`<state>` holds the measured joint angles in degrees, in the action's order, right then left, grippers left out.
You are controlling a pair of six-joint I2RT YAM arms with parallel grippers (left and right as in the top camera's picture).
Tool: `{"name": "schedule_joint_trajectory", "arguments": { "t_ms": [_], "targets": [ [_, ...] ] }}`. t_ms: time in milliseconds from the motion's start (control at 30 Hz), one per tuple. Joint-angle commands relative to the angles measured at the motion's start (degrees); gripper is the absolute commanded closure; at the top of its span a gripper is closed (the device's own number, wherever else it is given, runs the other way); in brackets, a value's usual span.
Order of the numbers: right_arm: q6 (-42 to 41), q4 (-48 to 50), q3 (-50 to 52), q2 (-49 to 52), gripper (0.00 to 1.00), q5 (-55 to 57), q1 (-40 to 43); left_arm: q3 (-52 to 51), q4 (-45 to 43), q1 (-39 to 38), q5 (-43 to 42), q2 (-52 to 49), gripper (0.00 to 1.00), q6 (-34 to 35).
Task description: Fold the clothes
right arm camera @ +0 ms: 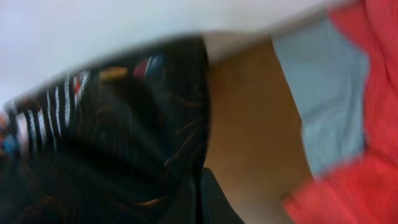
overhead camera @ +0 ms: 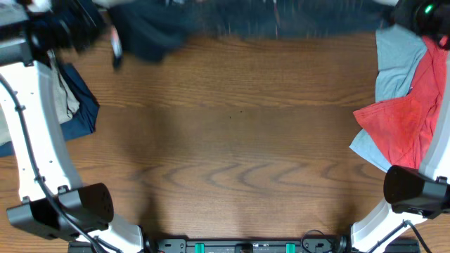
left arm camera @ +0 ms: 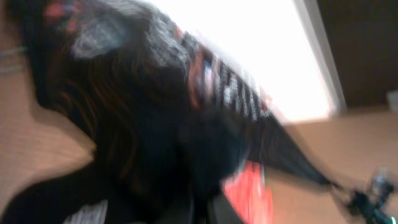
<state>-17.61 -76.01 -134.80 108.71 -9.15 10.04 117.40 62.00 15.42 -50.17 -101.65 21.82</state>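
Note:
Next, I release the edge of the black jersey from my left gripper on top of the jersey itself, next to the dark blue and beige pile.
The black jersey [overhead camera: 232,24] with thin orange-red lines and white lettering is stretched, blurred, along the far edge of the table between both arms. In the left wrist view the jersey [left arm camera: 143,124] fills only part of the frame and covers my left gripper [left arm camera: 202,211], whose fingers are closed on the cloth. In the right wrist view my right gripper [right arm camera: 199,199] is shut on the jersey's edge [right arm camera: 124,143]. Both grippers sit at the top corners of the overhead view, mostly hidden.
A red garment [overhead camera: 408,112] lies over a light grey-blue one [overhead camera: 394,60] at the right edge of the wooden table [overhead camera: 232,154]. A dark blue and beige garment pile [overhead camera: 74,105] lies at the left.

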Motion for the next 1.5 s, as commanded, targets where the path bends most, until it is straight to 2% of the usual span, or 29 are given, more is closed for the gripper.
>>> {"name": "schedule_joint_trajectory", "arguments": {
  "t_ms": [0,167,333,467,667,833,1067,1467],
  "targets": [
    [5.1,-4.9,4.7,0.7,0.99,1.9,0.3,-1.3,11.2,-2.2,8.2,-0.5,0.94,-19.3],
    [7.6,-11.5,15.6,0.7,0.99,1.9,-0.2,-9.1,20.5,-6.3,17.7,-0.6,0.94,-22.1],
    [8.5,-14.8,27.6,0.7,0.99,4.9,-0.2,-21.4,23.1,-9.7,28.5,-0.6,0.94,-22.0],
    [8.2,-15.0,36.9,0.7,0.99,7.3,-0.1,-32.7,23.1,-10.3,33.6,-0.2,0.94,-21.1],
    [5.4,-14.0,47.6,0.3,0.99,10.5,0.1,-48.3,17.2,-9.4,37.7,3.3,0.94,-16.0],
    [4.4,-10.6,53.9,-2.5,0.99,10.7,0.1,-54.8,14.8,-9.3,37.8,8.9,0.94,-14.3],
    [4.4,-2.8,54.9,-5.7,0.99,9.9,0.1,-55.9,8.9,-9.2,37.8,15.9,0.94,-13.9],
    [5.0,22.9,54.9,-5.8,0.99,-2.5,0.0,-55.6,-16.0,-5.2,37.4,16.9,0.94,-3.4]
  ]
}}
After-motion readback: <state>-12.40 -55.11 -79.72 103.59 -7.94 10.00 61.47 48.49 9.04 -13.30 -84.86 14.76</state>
